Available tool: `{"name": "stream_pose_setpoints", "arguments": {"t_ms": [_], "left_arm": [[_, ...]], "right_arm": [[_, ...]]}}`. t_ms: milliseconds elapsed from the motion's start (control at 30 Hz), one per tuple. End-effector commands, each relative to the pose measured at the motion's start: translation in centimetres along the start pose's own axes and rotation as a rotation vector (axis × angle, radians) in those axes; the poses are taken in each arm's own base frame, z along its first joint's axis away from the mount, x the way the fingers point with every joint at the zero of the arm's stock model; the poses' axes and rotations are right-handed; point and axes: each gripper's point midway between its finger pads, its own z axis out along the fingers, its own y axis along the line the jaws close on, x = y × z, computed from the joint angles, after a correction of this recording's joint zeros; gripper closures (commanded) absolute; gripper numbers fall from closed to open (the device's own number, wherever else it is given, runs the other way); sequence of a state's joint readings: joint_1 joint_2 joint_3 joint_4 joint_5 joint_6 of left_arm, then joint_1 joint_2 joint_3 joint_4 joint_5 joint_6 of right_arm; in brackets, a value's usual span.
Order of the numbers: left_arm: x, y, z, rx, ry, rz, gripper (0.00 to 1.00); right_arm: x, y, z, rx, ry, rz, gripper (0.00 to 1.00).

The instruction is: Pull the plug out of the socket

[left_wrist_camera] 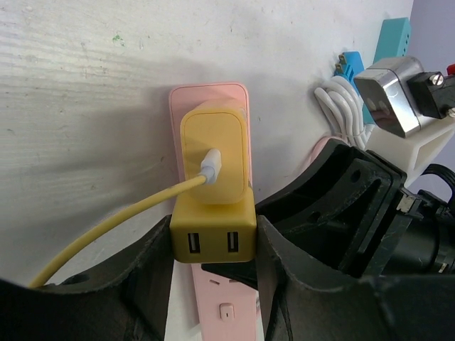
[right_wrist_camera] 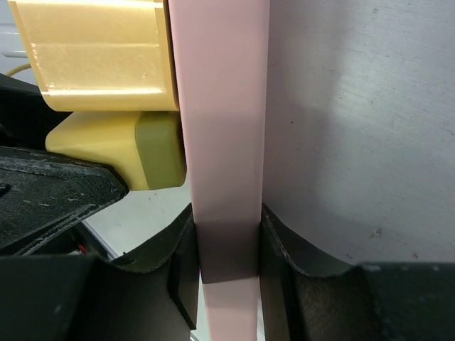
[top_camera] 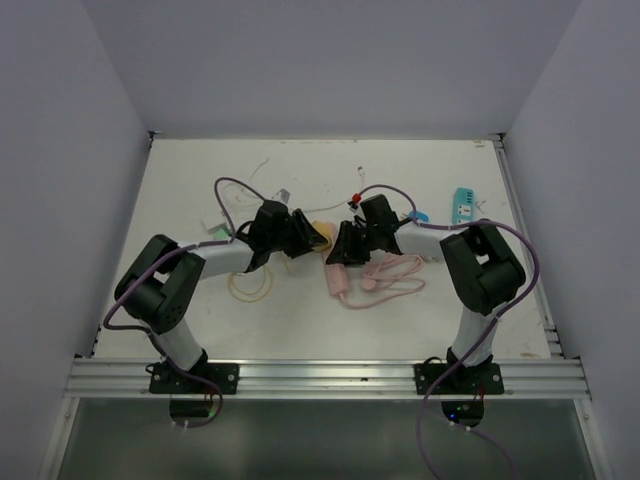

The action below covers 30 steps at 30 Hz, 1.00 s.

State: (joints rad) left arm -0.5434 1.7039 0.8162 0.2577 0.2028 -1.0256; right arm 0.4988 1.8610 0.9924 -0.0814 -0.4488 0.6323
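The robot's left gripper should release the yellow plug, once it is out of the pink socket strip, on the white table (top_camera: 257,238) just behind the yellow cable loop.
Two yellow plugs, one with two USB ports and the other with a yellow cable, sit in a pink socket strip (left_wrist_camera: 224,312). My left gripper (left_wrist_camera: 213,241) is shut on the plug with two USB ports, one finger on each side. My right gripper (right_wrist_camera: 227,249) is shut on the pink strip (right_wrist_camera: 220,142), clamping its socket face and its back; the yellow plugs (right_wrist_camera: 106,78) show at the upper left there. In the top view the two grippers meet mid-table, left (top_camera: 305,235) and right (top_camera: 345,255), with the strip's end (top_camera: 337,280) below them.
A pink cable (top_camera: 390,275) coils right of the strip, and a yellow cable loop (top_camera: 250,287) lies to the left. A teal item (top_camera: 462,205) and white cords (left_wrist_camera: 341,114) lie at the back right. The metal-and-white part close by belongs to my right arm.
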Motion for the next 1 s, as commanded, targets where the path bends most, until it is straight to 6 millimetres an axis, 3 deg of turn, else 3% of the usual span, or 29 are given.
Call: {"name": "stream_pose_setpoints", "arguments": {"t_ms": [0, 300, 467, 667, 700, 733, 800, 833, 867, 967], "left_arm": [[-3.8, -3.8, -3.2, 0.145, -0.076, 0.045, 1.00], [-5.1, -5.6, -4.4, 0.176, -0.038, 0.073, 1.00], [-3.5, -6.5, -5.0, 0.211, 0.063, 0.090, 1.00], [-2.1, -8.1, -8.4, 0.249, 0.148, 0.193, 1.00], [-2.6, -9.0, -9.6, 0.267, 0.122, 0.223, 1.00], [-2.9, -8.8, -10.2, 0.250, 0.107, 0.231, 1.00], [-5.6, -8.2, -12.0, 0.230, 0.020, 0.240, 1.00], [-5.8, -8.0, -12.3, 0.215, 0.004, 0.239, 1.00], [-7.8, -6.5, -12.7, 0.166, -0.055, 0.234, 1.00], [-11.1, -2.9, -13.6, 0.042, -0.153, 0.224, 1.00]], "right_arm": [[6.1, -13.3, -1.1, 0.513, 0.134, 0.108, 1.00], [6.6, -14.2, -1.5, 0.564, 0.161, 0.112, 1.00], [6.3, -13.7, -1.7, 0.547, 0.152, 0.097, 1.00], [6.0, -13.6, -2.3, 0.555, 0.142, 0.076, 1.00], [6.0, -13.6, -2.4, 0.554, 0.140, 0.077, 1.00], [6.0, -13.5, -2.5, 0.553, 0.140, 0.072, 1.00], [6.0, -13.4, -2.7, 0.551, 0.139, 0.067, 1.00], [6.0, -13.4, -2.8, 0.550, 0.136, 0.066, 1.00], [6.1, -13.4, -2.9, 0.549, 0.136, 0.063, 1.00], [5.9, -13.1, -3.1, 0.536, 0.128, 0.049, 1.00]]}}
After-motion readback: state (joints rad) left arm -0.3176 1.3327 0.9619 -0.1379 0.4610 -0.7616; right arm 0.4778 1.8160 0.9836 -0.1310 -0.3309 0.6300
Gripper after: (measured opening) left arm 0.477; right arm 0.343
